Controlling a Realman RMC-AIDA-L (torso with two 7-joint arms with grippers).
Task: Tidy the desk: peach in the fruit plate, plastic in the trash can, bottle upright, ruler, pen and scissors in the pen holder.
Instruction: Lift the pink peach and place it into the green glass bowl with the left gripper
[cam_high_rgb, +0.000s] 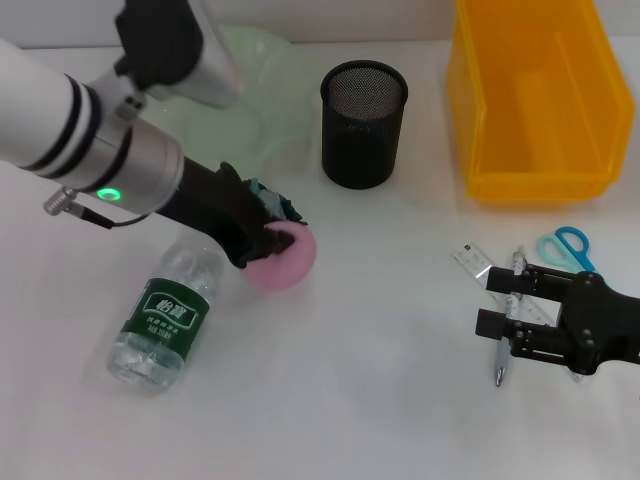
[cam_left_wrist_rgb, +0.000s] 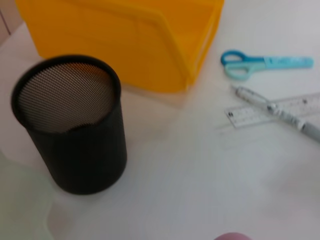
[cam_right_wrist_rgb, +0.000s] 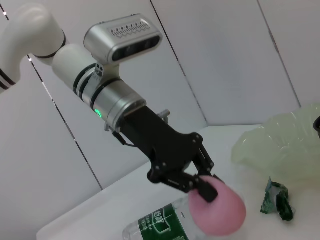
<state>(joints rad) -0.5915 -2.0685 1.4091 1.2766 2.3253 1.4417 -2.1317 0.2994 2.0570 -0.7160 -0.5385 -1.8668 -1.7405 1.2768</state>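
The robot's left gripper needs to release the pink peach in the middle of the pale green fruit plate (cam_high_rgb: 206, 102).
My left gripper (cam_high_rgb: 266, 240) is shut on the pink peach (cam_high_rgb: 288, 260), low over the table's middle left; the right wrist view shows its black fingers (cam_right_wrist_rgb: 206, 192) clamped on the peach (cam_right_wrist_rgb: 225, 212). A crumpled dark green plastic wrapper (cam_high_rgb: 281, 206) lies just behind it. The bottle (cam_high_rgb: 165, 318) lies on its side at the front left. The pale green fruit plate (cam_high_rgb: 240, 100) sits at the back left. At the right, my right gripper (cam_high_rgb: 498, 303) hovers open over the pen (cam_high_rgb: 499, 362) and the clear ruler (cam_high_rgb: 474, 260), with the blue scissors (cam_high_rgb: 565, 245) just behind.
The black mesh pen holder (cam_high_rgb: 363, 125) stands at the back centre, and the yellow trash can (cam_high_rgb: 535, 100) is to its right. The left wrist view shows the pen holder (cam_left_wrist_rgb: 70, 125), trash can (cam_left_wrist_rgb: 125, 40), scissors (cam_left_wrist_rgb: 265, 62) and ruler (cam_left_wrist_rgb: 300, 106).
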